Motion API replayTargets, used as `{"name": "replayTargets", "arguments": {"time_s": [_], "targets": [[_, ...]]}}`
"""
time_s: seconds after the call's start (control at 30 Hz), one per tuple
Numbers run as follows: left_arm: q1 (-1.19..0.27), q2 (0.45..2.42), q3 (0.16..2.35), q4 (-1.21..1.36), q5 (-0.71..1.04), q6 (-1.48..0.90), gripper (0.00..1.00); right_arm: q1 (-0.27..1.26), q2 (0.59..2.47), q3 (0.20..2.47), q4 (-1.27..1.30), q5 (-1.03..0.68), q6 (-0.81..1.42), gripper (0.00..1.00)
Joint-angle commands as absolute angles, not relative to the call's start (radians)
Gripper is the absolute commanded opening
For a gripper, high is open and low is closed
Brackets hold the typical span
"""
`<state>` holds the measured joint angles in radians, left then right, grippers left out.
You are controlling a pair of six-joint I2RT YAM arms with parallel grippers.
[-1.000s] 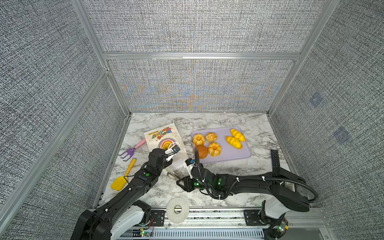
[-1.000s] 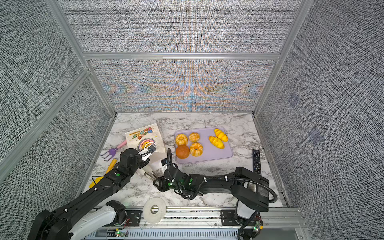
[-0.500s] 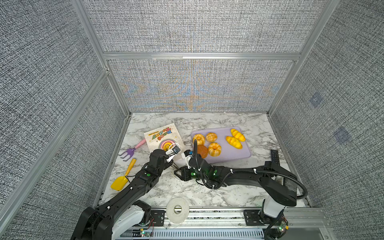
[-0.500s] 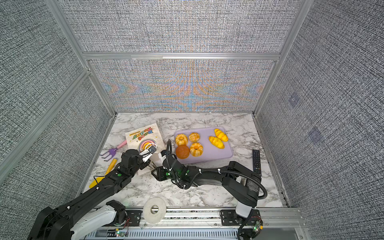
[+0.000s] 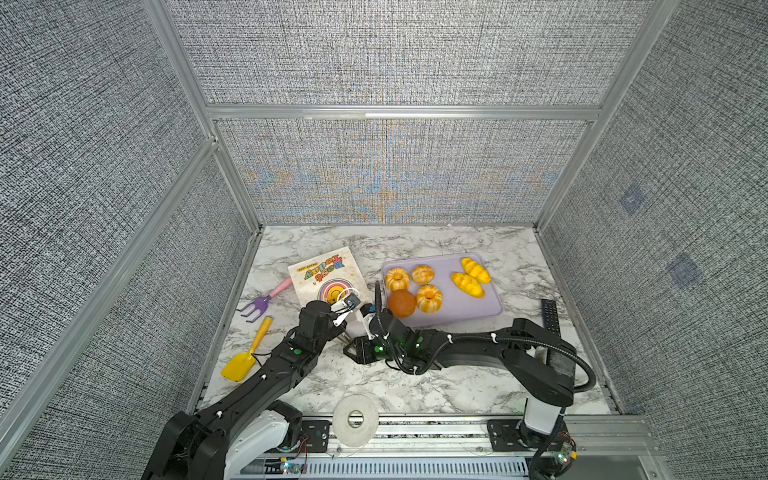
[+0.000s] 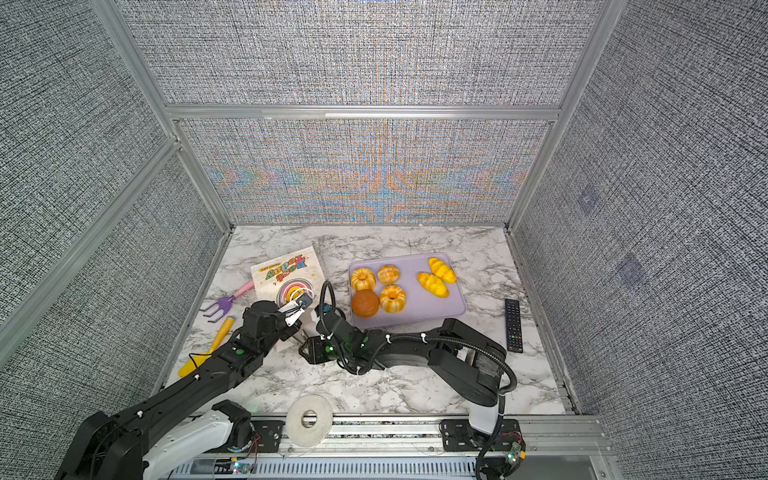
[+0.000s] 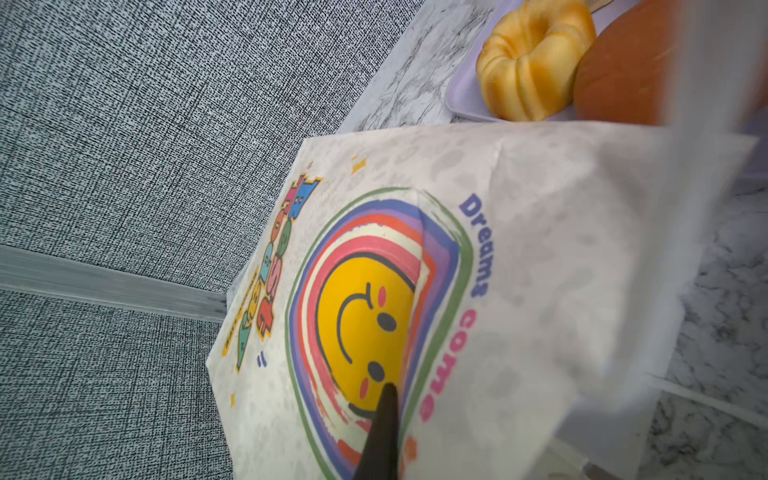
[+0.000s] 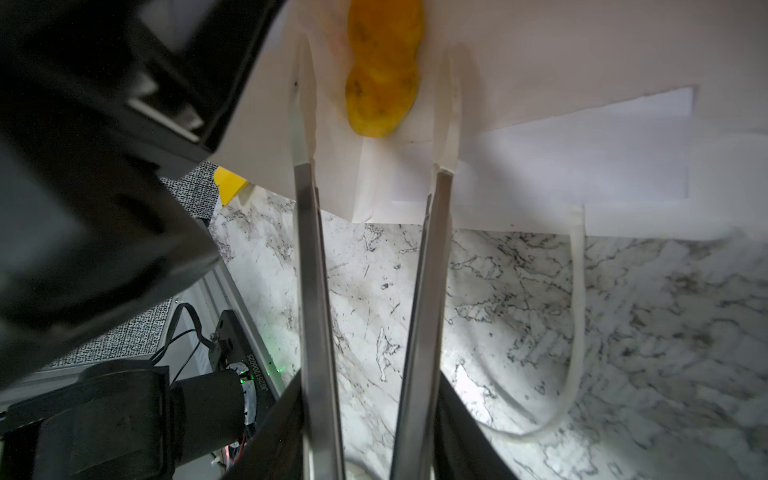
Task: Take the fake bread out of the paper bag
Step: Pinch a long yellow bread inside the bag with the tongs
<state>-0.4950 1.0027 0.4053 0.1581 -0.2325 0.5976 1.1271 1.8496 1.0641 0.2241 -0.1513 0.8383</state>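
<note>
The tongs in my right gripper are still open at the yellow fake bread's (image 8: pixel 386 32) near end, so next I need to pinch it, then pull it toward the bag's opening.
The paper bag (image 5: pixel 322 272) lies flat on the marble with its print facing up, and its mouth points toward the front. My left gripper (image 5: pixel 337 306) is shut on the bag's upper wall near the mouth, its dark finger (image 7: pixel 384 432) resting on the smiley print. My right gripper (image 8: pixel 376 62) holds open tongs, and their long arms reach into the mouth on either side of a yellow fake bread (image 8: pixel 380 83) without touching it. Several other breads lie on the lilac tray (image 5: pixel 478 307), among them a brown bun (image 5: pixel 402 302) and ring buns (image 5: pixel 397 278).
A purple toy fork (image 5: pixel 255 303) and a yellow shovel (image 5: pixel 245 361) lie left of the bag. A black remote (image 5: pixel 549 313) lies right of the tray. A tape roll (image 5: pixel 355 419) sits on the front rail. Fabric walls close in three sides.
My right arm has swung from the front centre toward the bag, and the tongs have slid into the bag's mouth. The left gripper has kept its hold in place.
</note>
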Motion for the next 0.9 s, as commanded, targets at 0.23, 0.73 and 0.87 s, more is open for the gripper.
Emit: {"name": "replayTargets", "arguments": {"time_s": [0.23,0.73,0.87], "targets": [[-0.495,0.998,0.382,0.218,-0.179,0.531,0.0,1.127,1.912,1.162,0.122,-0.184,0.841,0.29],[-0.495,0.988,0.382,0.202,-0.163,0.529,0.0,1.109,1.751,1.112,0.015,-0.122,0.81,0.0],[-0.494,0.985,0.382,0.2,-0.165,0.526,0.0,1.091,1.704,1.076,-0.009,-0.128,0.812,0.0]]}}
